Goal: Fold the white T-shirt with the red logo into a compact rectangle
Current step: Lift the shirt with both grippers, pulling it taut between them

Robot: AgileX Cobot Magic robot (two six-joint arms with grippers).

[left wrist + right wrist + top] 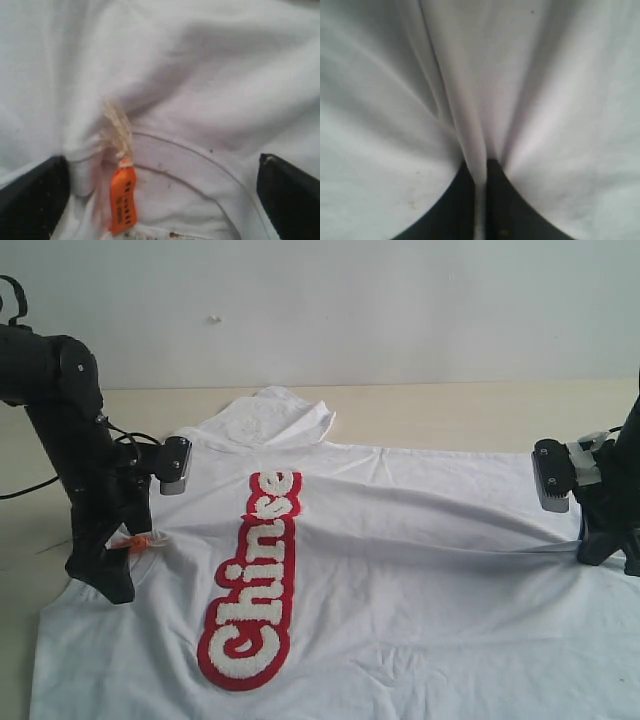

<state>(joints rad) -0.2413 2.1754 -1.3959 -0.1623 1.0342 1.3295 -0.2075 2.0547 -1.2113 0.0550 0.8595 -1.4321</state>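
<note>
The T-shirt's collar lies loose between the open fingers of the robot's left gripper, so that gripper should pinch the collar's seam point(167, 141) before both grippers lift the T-shirt.
The white T-shirt point(400, 570) lies spread across the table, collar to the left, one sleeve point(270, 420) bunched at the back. The red logo point(250, 580) runs down its chest. My left gripper point(118, 565) stands on the collar, open. In the left wrist view its fingers point(30, 197) are wide apart on either side of the collar seam and the orange tag point(122, 200). My right gripper point(600, 545) is at the shirt's right edge, shut on a raised ridge of white cloth point(470, 125), with taut creases running from it.
The pale wooden table point(450, 410) shows behind the shirt, with a white wall beyond. The shirt reaches the front edge of the exterior view. Black cables point(30, 485) trail from the left arm.
</note>
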